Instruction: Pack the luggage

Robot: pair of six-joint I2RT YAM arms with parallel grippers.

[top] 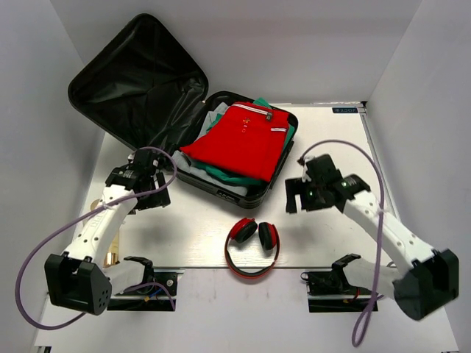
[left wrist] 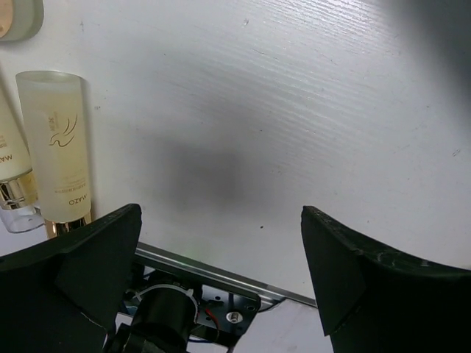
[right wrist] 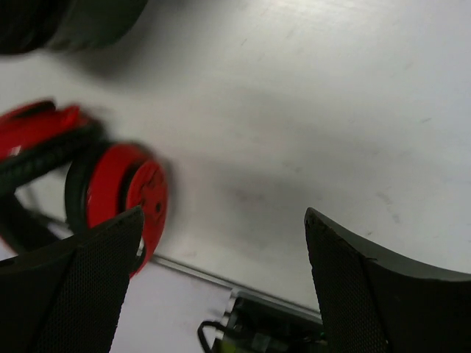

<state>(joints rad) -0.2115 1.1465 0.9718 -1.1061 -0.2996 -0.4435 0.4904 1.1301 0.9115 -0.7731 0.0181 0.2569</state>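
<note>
The robot's right gripper should next go to the red and black headphones and close on the headband's end (top: 277, 244) (right wrist: 151, 241) beside the ear cup nearest that gripper.
The luggage (top: 140, 77) is a large black suitcase lying open at the back left, its lid raised. Its base (top: 254, 195) holds folded clothes, a red garment (top: 239, 140) on top of green and grey ones. Red and black headphones (top: 252, 246) lie on the table in front of it, and show at the left of the right wrist view (right wrist: 110, 191). My left gripper (top: 151, 195) is open and empty over bare table left of the suitcase (left wrist: 221, 272). My right gripper (top: 298, 197) is open and empty, right of the suitcase and behind and to the right of the headphones.
A frosted cosmetic bottle with a gold cap (left wrist: 59, 147) lies at the table's left, a second bottle (left wrist: 15, 176) beside it. A round cream object (left wrist: 18, 18) shows at the corner. White walls enclose the table. The arm mounts (top: 143, 283) sit at the near edge.
</note>
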